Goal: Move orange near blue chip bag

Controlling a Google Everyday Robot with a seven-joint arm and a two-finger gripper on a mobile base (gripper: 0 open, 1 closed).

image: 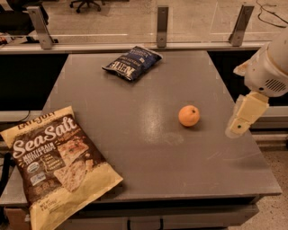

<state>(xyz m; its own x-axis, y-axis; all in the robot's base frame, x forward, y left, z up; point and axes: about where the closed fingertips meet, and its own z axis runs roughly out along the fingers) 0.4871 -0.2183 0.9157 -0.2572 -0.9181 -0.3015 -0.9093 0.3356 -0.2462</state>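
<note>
The gripper needs to next close around the orange's sides [191,116], to move it near the blue chip bag.
The orange [189,116] is a small round fruit lying on the grey table [135,134], right of centre. The blue chip bag [132,63] is a dark navy crinkled bag with white lettering, lying flat near the table's far edge, left of centre. The orange is well apart from it, toward the front right. My gripper [237,126] hangs from the white arm [270,67] at the right edge of the table, to the right of the orange and a little above the tabletop. It holds nothing that I can see.
A large tan-and-brown "Sea Salt" chip bag [56,166] lies at the table's front left corner, overhanging the edge. A rail with metal posts [162,27] runs along the far side. An office chair base [85,3] stands on the floor beyond.
</note>
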